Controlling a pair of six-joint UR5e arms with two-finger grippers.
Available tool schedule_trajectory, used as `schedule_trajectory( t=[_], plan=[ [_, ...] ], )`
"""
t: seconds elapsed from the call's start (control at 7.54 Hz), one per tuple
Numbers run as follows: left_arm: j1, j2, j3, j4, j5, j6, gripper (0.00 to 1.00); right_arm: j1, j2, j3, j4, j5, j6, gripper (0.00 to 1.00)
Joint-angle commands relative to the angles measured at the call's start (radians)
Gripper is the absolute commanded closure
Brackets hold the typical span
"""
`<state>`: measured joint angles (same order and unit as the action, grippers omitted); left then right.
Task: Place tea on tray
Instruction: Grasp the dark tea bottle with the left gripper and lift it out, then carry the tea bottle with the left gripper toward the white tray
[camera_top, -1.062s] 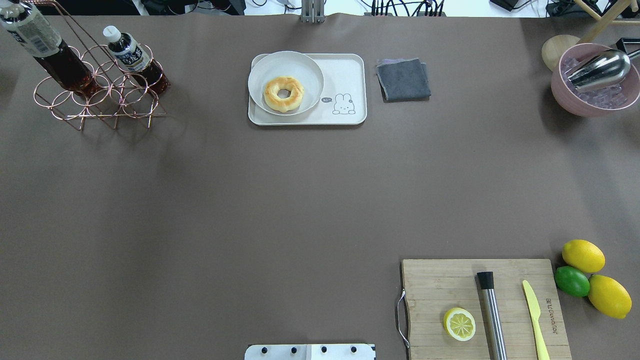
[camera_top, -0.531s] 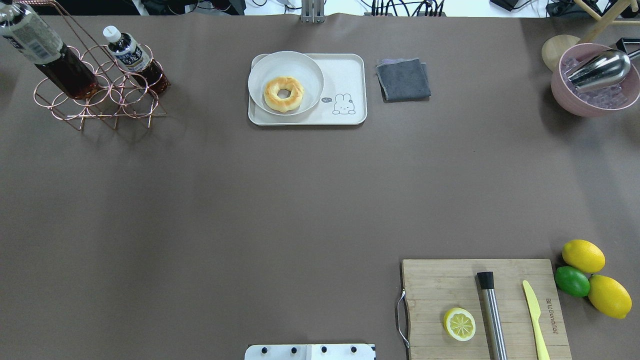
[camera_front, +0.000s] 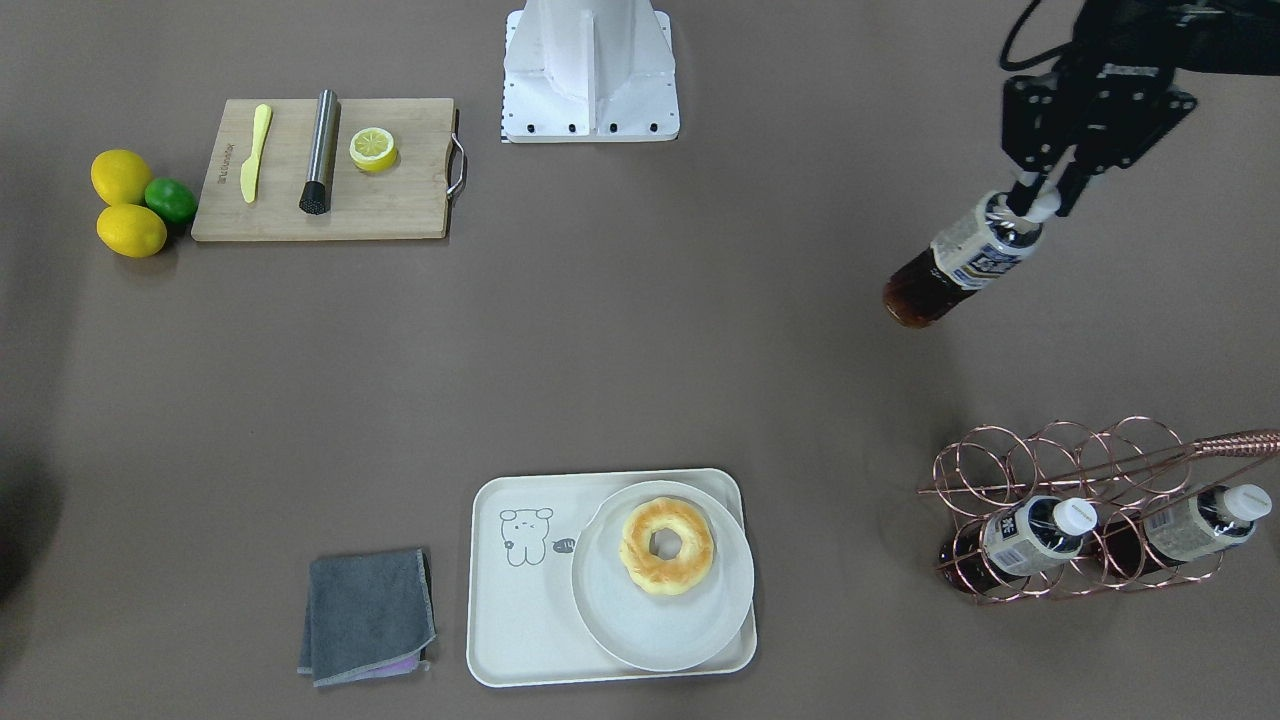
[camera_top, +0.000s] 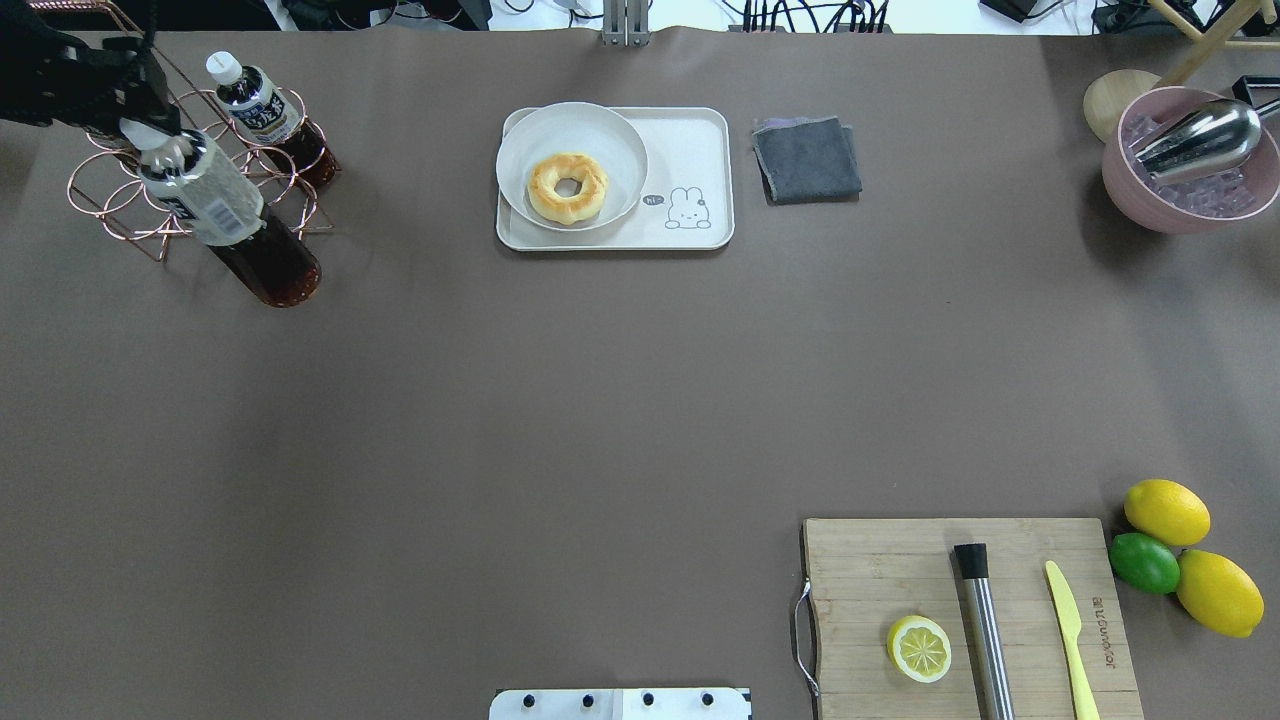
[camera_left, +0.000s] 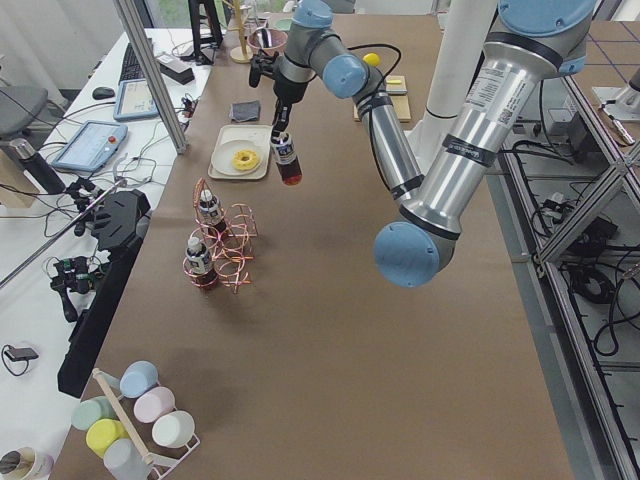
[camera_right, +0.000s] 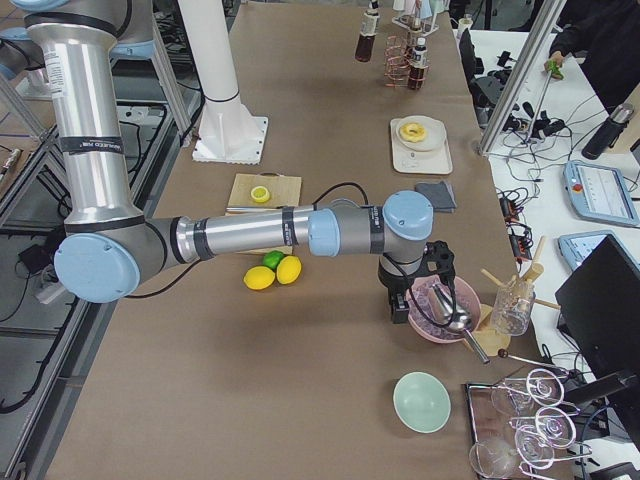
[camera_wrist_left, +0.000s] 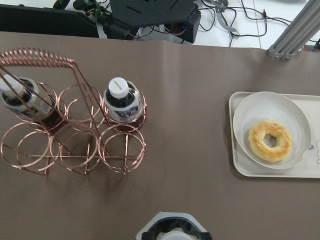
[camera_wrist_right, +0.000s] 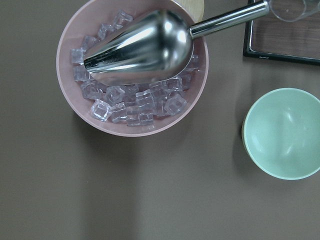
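Note:
The robot's left gripper needs to release the tea upright on the bare table (camera_front: 594, 328) between the cream tray and the white base. The tea now hangs tilted, clear of the wire rack.
My left gripper (camera_top: 141, 128) is shut on the white cap of the tea (camera_top: 228, 218), a clear bottle of dark reddish-brown liquid with a pale label. The tea hangs tilted in the air, clear of the copper wire rack (camera_top: 100, 196). It also shows in the front-facing view (camera_front: 958, 262) under the left gripper (camera_front: 1040, 196). The white tray (camera_top: 702, 150) with the cartoon rabbit lies at the far middle, to the right of the tea and apart from it. A white plate (camera_top: 610, 130) with a doughnut (camera_top: 567, 187) covers its left half. My right gripper (camera_right: 410, 300) hovers over the pink bowl; I cannot tell whether it is open or shut.
Two more bottles (camera_front: 1030, 535) (camera_front: 1195, 520) stand in the rack (camera_front: 1060, 470). A grey cloth (camera_top: 806, 158) lies right of the tray. A pink ice bowl (camera_top: 1115, 190) with a metal scoop is far right. A cutting board (camera_top: 870, 570), lemons and a lime are near right.
The tea has moved out over the rack, rightward and toward the robot, and hangs in front of it. The left gripper has come into the overhead view.

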<state>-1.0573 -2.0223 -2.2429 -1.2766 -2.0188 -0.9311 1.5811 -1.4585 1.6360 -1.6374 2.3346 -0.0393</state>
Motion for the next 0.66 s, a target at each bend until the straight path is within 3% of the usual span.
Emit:
schedule_trajectory(
  t=[0.0, 0.53],
  plan=[
    [0.189, -0.166, -0.014, 0.158, 0.142, -0.179, 1.00, -0.038, 0.001, 0.008, 0.011, -0.043, -0.002, 0.00],
    [0.406, -0.375, 0.161, 0.168, 0.337, -0.386, 1.00, -0.043, -0.006, -0.002, 0.083, 0.002, 0.001, 0.00]
  ],
)
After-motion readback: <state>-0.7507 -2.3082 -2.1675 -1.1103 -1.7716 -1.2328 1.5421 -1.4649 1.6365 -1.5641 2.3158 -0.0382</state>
